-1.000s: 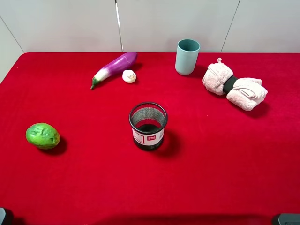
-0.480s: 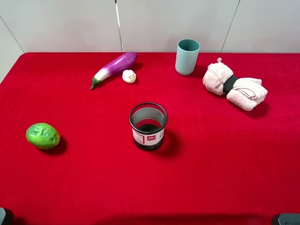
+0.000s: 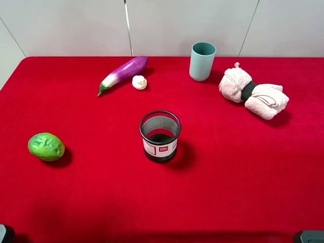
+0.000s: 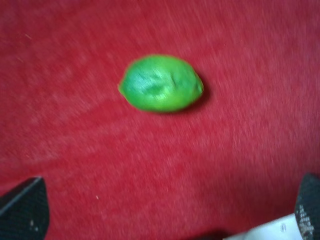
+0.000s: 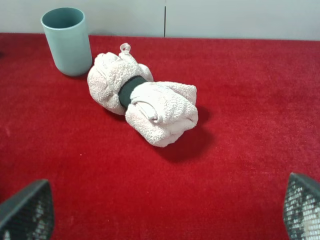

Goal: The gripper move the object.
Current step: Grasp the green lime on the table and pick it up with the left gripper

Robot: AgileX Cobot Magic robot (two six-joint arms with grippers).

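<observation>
The bright-green lime is next for my left gripper. It should go there and close around the lime's body (image 3: 46, 147) (image 4: 161, 83), with one finger on each side.
The object, a bumpy bright-green lime (image 3: 46, 146), lies on the red tablecloth at the left of the table. The left wrist view shows it (image 4: 161, 83) ahead of my left gripper (image 4: 165, 210), a little blurred. That gripper is open and empty, its black fingertips (image 4: 24, 207) wide apart and short of the lime. My right gripper (image 5: 165, 207) is also open and empty, facing a rolled pink towel (image 5: 142, 105). In the exterior high view neither claw shows, only dark arm parts at the bottom corners (image 3: 5, 234).
A black mesh cup (image 3: 160, 135) stands mid-table. A purple eggplant (image 3: 123, 74) and a small white garlic (image 3: 139, 82) lie at the back. A teal cup (image 3: 202, 61) and the towel (image 3: 253, 94) are at the back right. White wall panels stand behind the table.
</observation>
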